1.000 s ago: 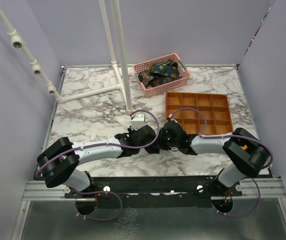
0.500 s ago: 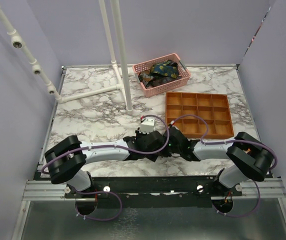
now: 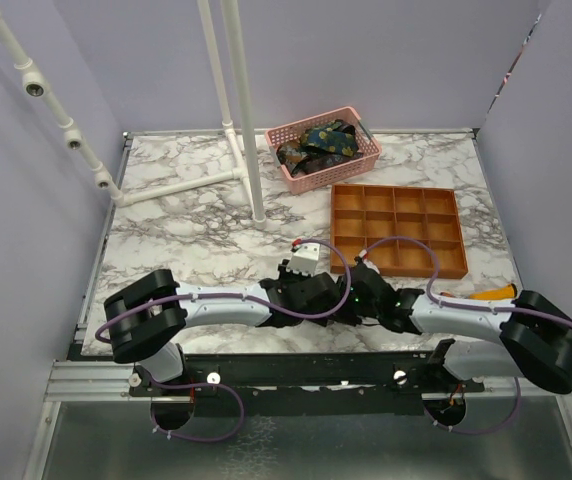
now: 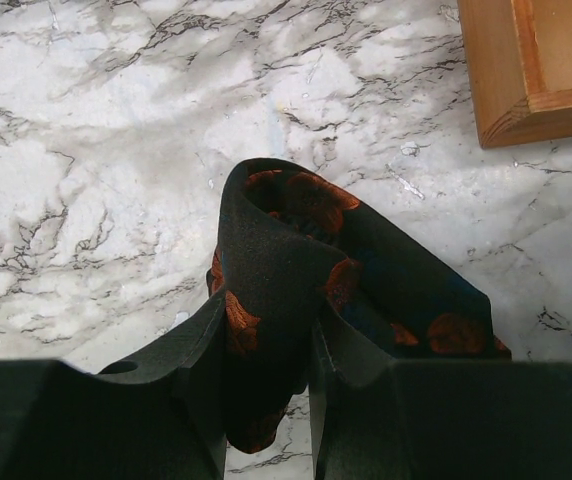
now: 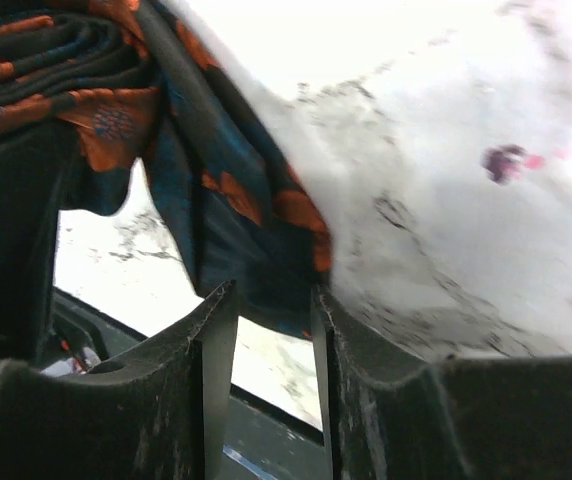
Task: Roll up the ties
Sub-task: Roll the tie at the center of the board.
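A flap of the tie sticks out past my left gripper's pinch, so next I steady the tie with my right gripper while my left gripper opens and takes the roll [image 5: 71,75].
A dark navy tie with orange-red flowers [image 4: 366,270] lies bunched on the marble table near the front edge. My left gripper [image 4: 266,350] is shut on a fold of it. My right gripper [image 5: 266,310] has its jaws close together on the tie's lower edge [image 5: 226,200], with rolled layers showing at the upper left. In the top view the two grippers [image 3: 331,298] [image 3: 364,300] meet nose to nose and hide this tie. More patterned ties [image 3: 316,145] sit in the pink basket [image 3: 361,165].
An orange compartment tray [image 3: 396,230] stands just beyond the grippers; its corner shows in the left wrist view [image 4: 536,60]. A white pipe stand [image 3: 246,120] rises at the back left. An orange object [image 3: 491,293] lies by the right arm.
Both grippers have shifted right and toward the near edge together, still meeting over the tie. The right arm has stretched out lower and further right.
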Available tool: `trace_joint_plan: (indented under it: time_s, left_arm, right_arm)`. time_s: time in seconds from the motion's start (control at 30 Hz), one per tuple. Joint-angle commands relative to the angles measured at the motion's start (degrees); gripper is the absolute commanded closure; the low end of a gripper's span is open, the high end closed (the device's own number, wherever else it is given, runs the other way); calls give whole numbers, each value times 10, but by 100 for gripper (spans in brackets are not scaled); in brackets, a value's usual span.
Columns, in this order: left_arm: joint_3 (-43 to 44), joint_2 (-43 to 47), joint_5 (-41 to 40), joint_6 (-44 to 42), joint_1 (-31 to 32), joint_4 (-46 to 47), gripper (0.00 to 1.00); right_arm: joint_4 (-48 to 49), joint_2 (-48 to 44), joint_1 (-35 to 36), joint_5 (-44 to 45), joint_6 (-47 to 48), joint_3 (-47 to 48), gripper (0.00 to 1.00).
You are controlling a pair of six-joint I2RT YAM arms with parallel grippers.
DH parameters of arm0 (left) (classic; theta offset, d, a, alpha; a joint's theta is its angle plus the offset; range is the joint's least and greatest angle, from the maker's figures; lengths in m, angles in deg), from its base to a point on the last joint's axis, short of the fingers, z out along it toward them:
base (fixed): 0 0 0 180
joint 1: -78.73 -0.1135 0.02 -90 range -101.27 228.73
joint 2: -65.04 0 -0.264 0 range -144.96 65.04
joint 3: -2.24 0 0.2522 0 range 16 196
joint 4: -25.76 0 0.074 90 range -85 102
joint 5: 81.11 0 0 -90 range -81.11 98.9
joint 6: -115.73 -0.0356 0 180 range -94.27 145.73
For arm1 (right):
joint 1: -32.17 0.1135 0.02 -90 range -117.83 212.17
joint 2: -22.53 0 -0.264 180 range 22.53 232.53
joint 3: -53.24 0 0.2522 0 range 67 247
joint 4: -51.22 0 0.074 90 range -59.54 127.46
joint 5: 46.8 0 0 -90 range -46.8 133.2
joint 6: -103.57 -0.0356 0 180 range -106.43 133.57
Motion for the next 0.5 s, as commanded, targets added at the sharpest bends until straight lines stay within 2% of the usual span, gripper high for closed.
trace_joint_plan:
  time_s: [0.0, 0.27, 0.47]
  left_arm:
    - [-2, 4, -30, -17, 2, -17, 100]
    - [18, -11, -63, -45, 13, -36, 100]
    - [55, -64, -98, -46, 40, -69, 100]
  right_arm:
    - [-198, -53, 5, 74, 25, -22, 59]
    - [-297, -177, 5, 127, 10, -26, 57]
    - [-339, -249, 5, 130, -11, -43, 55]
